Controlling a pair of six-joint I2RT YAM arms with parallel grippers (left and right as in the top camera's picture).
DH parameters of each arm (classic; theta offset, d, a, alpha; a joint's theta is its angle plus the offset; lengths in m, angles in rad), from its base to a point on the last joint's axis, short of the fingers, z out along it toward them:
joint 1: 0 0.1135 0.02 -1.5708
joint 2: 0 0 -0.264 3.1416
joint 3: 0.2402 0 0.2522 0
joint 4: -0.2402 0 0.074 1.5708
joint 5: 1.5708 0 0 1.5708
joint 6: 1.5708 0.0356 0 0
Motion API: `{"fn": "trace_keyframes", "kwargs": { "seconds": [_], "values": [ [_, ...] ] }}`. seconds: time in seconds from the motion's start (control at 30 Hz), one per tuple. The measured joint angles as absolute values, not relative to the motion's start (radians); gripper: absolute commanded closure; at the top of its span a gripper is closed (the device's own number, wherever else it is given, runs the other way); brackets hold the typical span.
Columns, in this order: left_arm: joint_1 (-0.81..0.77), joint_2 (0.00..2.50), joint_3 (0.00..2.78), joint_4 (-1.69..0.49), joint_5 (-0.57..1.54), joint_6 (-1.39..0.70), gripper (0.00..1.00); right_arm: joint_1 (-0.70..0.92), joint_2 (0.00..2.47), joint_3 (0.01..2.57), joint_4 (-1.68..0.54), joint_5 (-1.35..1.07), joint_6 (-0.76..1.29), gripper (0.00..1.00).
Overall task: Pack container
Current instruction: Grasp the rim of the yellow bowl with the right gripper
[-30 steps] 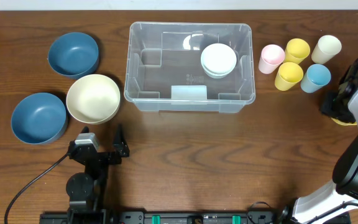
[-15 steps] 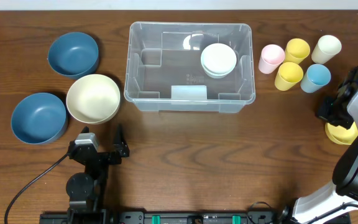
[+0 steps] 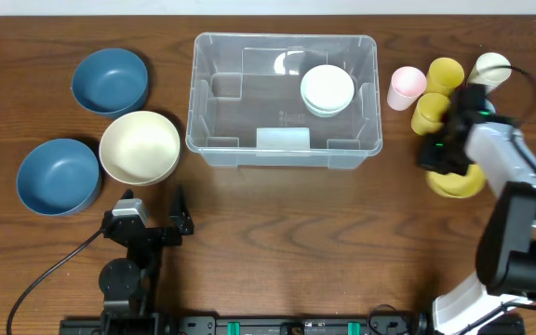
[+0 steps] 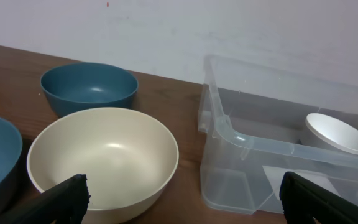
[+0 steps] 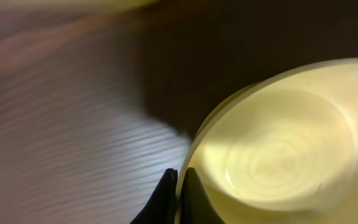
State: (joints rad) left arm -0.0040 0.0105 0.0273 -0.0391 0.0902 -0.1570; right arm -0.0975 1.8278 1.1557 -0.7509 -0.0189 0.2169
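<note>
My right gripper is holding the yellow bowl and will let go of it inside the white bowl [image 3: 329, 88] that is in the clear plastic container.
The clear plastic container [image 3: 214, 147] stands at the table's middle back with a white bowl [image 3: 328, 89] inside; it also shows in the left wrist view [image 4: 253, 144]. My right gripper [image 3: 440, 154] is shut on the rim of a yellow bowl [image 3: 459, 182], held right of the container, and its fingers [image 5: 179, 186] pinch the bowl's rim [image 5: 272, 143] in the blurred right wrist view. My left gripper [image 3: 152, 209] is open and empty near the front left, in front of a cream bowl [image 3: 139, 147].
Two blue bowls [image 3: 110, 80] [image 3: 57, 176] sit at the left beside the cream bowl [image 4: 104, 158]. Pink [image 3: 405, 87], yellow [image 3: 444, 74] [image 3: 427, 112] and cream [image 3: 491, 67] cups stand right of the container, close behind the right gripper.
My right gripper has carried the yellow bowl leftward from the table's right edge towards the container. It now covers the blue cup. The left arm has not moved.
</note>
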Motion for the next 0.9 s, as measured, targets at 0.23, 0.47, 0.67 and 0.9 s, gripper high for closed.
{"fn": "trace_keyframes", "kwargs": {
  "seconds": [0.23, 0.47, 0.67, 0.9],
  "values": [
    [-0.004, 0.010, 0.027, -0.039, 0.090, -0.157, 0.02, 0.069, 1.816, 1.156, -0.774, -0.054, 0.259, 0.99],
    [-0.004, 0.010, 0.027, -0.039, 0.090, -0.157, 0.02, 0.075, 1.769, 1.156, -0.816, -0.075, 0.281, 0.99],
    [-0.004, 0.010, 0.027, -0.039, 0.090, -0.157, 0.02, 0.075, 1.646, 1.166, -0.918, -0.082, 0.290, 0.99],
    [-0.004, 0.010, 0.027, -0.039, 0.090, -0.157, 0.02, 0.076, 1.427, 1.272, -1.009, -0.068, 0.304, 0.99]
  ]
}}
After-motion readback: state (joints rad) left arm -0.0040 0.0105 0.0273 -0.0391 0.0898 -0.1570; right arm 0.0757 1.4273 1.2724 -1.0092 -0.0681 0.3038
